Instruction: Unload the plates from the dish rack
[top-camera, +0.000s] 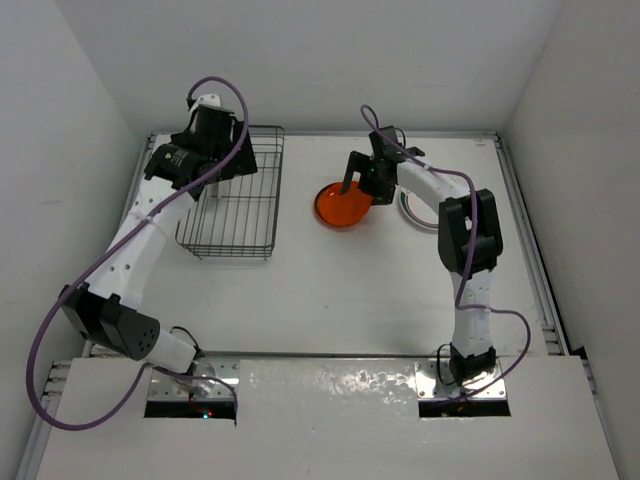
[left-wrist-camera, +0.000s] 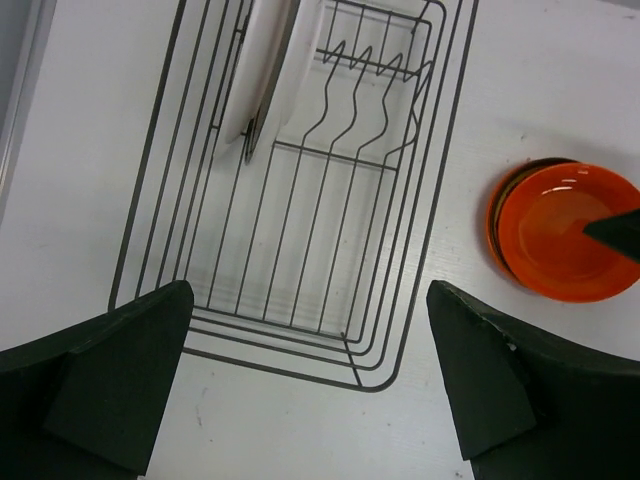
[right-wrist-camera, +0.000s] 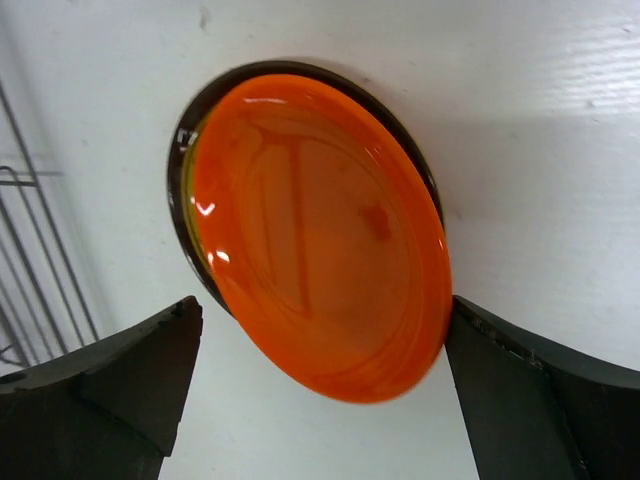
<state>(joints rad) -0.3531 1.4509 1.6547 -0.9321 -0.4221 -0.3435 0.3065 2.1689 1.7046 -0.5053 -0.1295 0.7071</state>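
Observation:
I need to close my left gripper on the near edge of the upright white plate (top-camera: 214, 187) (left-wrist-camera: 268, 118) in the dish rack, the plate that is closer to the orange plate.
The dark wire dish rack (top-camera: 245, 215) lies at the back left, and two white plates stand upright in its far end. My left gripper (left-wrist-camera: 308, 300) hovers open above the rack's near end with nothing between its fingers. An orange plate (right-wrist-camera: 320, 230) lies slightly tilted on a dark-rimmed plate (right-wrist-camera: 190, 130) on the table, right of the rack (right-wrist-camera: 30, 260). My right gripper (right-wrist-camera: 325, 310) is open and straddles the orange plate's near edge, its right finger close to the rim. From above, the right gripper (top-camera: 360, 183) sits over the orange plate (top-camera: 338, 208).
A white plate with a teal rim (top-camera: 412, 210) lies on the table right of the orange one, partly hidden by the right arm. White walls close in the table on the left, back and right. A raised rail (top-camera: 530, 250) runs along the right edge.

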